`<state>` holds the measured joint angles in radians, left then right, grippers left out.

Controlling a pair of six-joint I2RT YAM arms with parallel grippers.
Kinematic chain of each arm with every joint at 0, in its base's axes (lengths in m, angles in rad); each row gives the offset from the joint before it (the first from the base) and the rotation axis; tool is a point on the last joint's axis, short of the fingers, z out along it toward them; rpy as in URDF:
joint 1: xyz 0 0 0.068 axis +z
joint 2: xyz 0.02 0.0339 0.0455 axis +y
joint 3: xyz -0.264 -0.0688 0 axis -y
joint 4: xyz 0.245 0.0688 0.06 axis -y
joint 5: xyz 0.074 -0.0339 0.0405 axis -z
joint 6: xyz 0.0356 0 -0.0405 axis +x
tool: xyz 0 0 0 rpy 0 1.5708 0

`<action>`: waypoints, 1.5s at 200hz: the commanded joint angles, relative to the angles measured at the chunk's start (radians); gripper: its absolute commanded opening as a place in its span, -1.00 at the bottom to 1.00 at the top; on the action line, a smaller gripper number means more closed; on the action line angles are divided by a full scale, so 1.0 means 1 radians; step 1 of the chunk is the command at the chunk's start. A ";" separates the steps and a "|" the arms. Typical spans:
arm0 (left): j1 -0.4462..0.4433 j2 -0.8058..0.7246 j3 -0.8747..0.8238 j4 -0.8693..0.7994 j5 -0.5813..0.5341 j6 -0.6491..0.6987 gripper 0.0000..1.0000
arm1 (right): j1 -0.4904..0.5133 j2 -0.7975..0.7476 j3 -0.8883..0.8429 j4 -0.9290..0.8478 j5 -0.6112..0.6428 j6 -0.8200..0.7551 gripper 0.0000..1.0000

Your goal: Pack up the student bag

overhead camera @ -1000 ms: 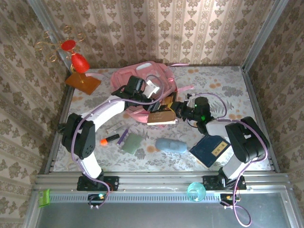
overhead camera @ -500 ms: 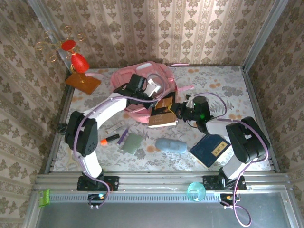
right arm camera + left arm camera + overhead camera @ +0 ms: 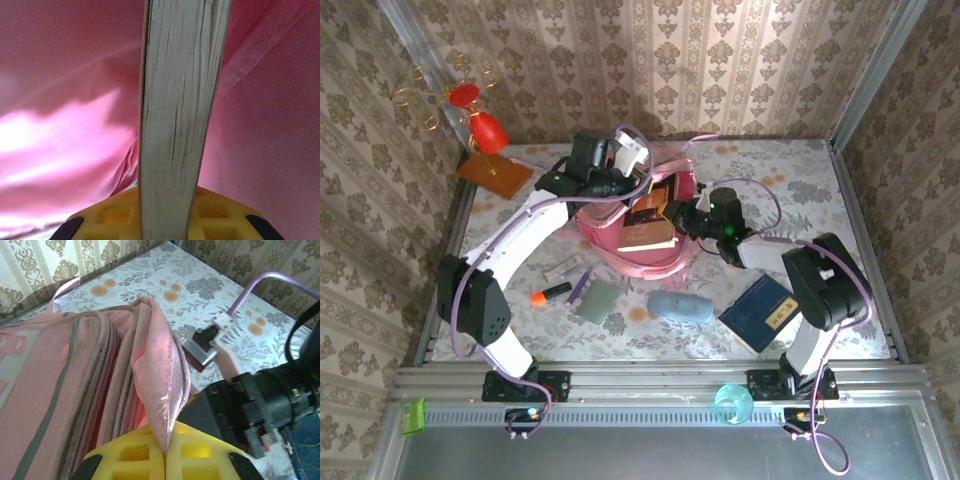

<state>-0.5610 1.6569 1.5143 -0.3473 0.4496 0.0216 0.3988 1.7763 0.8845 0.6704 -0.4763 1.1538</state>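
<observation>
My right gripper is going to release the thick brown-covered book deep inside the pink student bag (image 3: pixel 645 190), under the lifted flap.
The pink student bag (image 3: pixel 638 258) lies at the table's middle with its mouth pulled open. My left gripper (image 3: pixel 620 182) is shut on the bag's upper fabric edge (image 3: pixel 159 390) and holds it lifted; the yellow pads (image 3: pixel 135 455) pinch the flap between them. My right gripper (image 3: pixel 686 216) is shut on a thick brown-covered book (image 3: pixel 650 226) that reaches into the bag's opening. In the right wrist view the book's page edge (image 3: pixel 180 115) stands upright between the pads, with the bag's pink lining (image 3: pixel 65 100) all around it.
A dark blue book (image 3: pixel 763 313), a light blue pencil case (image 3: pixel 680 306), a green pouch (image 3: pixel 597 300), a purple pen (image 3: pixel 579 287) and an orange marker (image 3: pixel 550 292) lie in front of the bag. A red ornament on a wooden stand (image 3: pixel 490 150) is back left.
My left gripper has risen and moved back, pulling the bag's edge up and opening its mouth. My right gripper has pushed the brown book leftward into the opening.
</observation>
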 commanded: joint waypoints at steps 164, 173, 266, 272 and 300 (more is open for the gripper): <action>0.050 0.044 0.111 0.064 -0.031 0.016 -1.00 | 0.043 0.313 0.533 -0.293 0.376 -0.132 -0.35; 0.056 0.046 0.103 0.078 -0.055 0.011 -1.00 | 0.042 0.271 0.507 -0.316 0.368 -0.173 -0.25; 0.076 0.186 0.106 0.118 -0.102 -0.004 -1.00 | -0.009 -0.302 0.131 -0.808 0.332 -0.551 0.11; 0.074 0.190 0.090 0.122 -0.091 -0.008 -0.92 | -0.022 -0.340 0.117 -0.903 0.367 -0.586 0.13; 0.048 0.154 -0.027 0.180 -0.066 -0.045 -0.17 | -0.076 -0.485 0.040 -1.187 0.514 -0.644 0.34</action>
<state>-0.4995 1.8400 1.5585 -0.2558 0.3813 0.0143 0.3584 1.3876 0.9855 -0.1299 -0.1276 0.6407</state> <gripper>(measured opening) 0.334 0.648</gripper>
